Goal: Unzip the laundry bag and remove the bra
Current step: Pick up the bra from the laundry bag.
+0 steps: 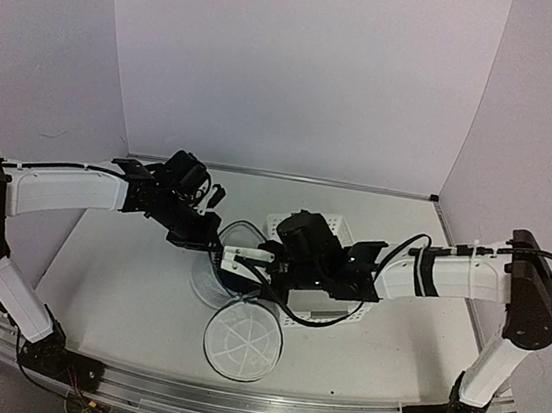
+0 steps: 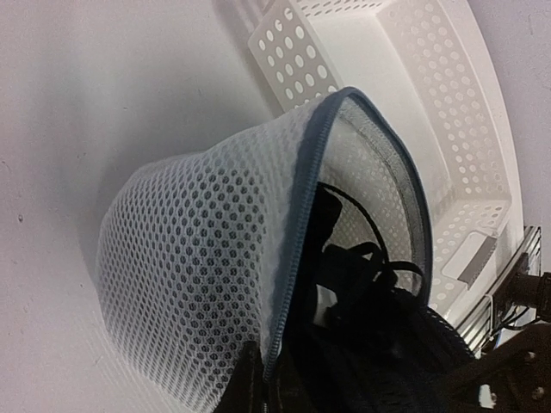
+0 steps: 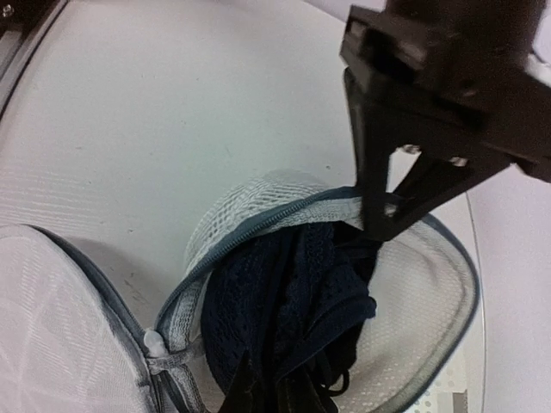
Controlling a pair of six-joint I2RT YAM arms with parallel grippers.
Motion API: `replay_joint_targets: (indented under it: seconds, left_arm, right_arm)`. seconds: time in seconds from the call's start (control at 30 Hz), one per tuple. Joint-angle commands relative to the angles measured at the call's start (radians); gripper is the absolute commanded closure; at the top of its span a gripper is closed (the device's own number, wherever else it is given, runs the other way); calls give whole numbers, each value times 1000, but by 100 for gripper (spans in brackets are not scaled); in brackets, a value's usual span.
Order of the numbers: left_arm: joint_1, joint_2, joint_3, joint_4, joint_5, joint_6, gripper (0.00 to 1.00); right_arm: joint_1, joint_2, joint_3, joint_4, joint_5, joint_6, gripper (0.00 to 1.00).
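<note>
I will let go of the bra with my right gripper inside the far end of the white perforated basket (image 1: 313,238).
The laundry bag (image 2: 189,258) lies unzipped in the middle of the table, its white mesh wall edged by a blue-grey zipper. Its round spoke-patterned lid (image 1: 243,338) is flapped open toward the near edge. The bra (image 3: 284,301), dark lacy fabric with thin straps, fills the bag's mouth and also shows in the left wrist view (image 2: 379,335). My left gripper (image 2: 261,374) is shut on the bag's zipper rim and holds it up; it also shows in the right wrist view (image 3: 383,202). My right gripper (image 3: 271,387) is shut on the bra at the opening.
A white perforated plastic basket (image 2: 413,103) stands just right of the bag, mostly hidden under my right arm in the top view (image 1: 349,231). White walls close the back and sides of the table.
</note>
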Motion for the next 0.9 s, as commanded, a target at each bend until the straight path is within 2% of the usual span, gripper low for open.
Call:
replay_joint_targets:
  seconds: [0.0,0.53,0.87]
  left_arm:
    - [-4,-50,0,9,-29,6,100]
    - [-4,-32,9,10,-31,-2,100]
    - [-4,-24,13,10,-32,-2,100]
  right_arm:
    - [-4,-128,-33,44,-41,38,100]
    - [-18,-386,-155,71,9,89,100]
    - [-46,-450,-173,69,292,22,100]
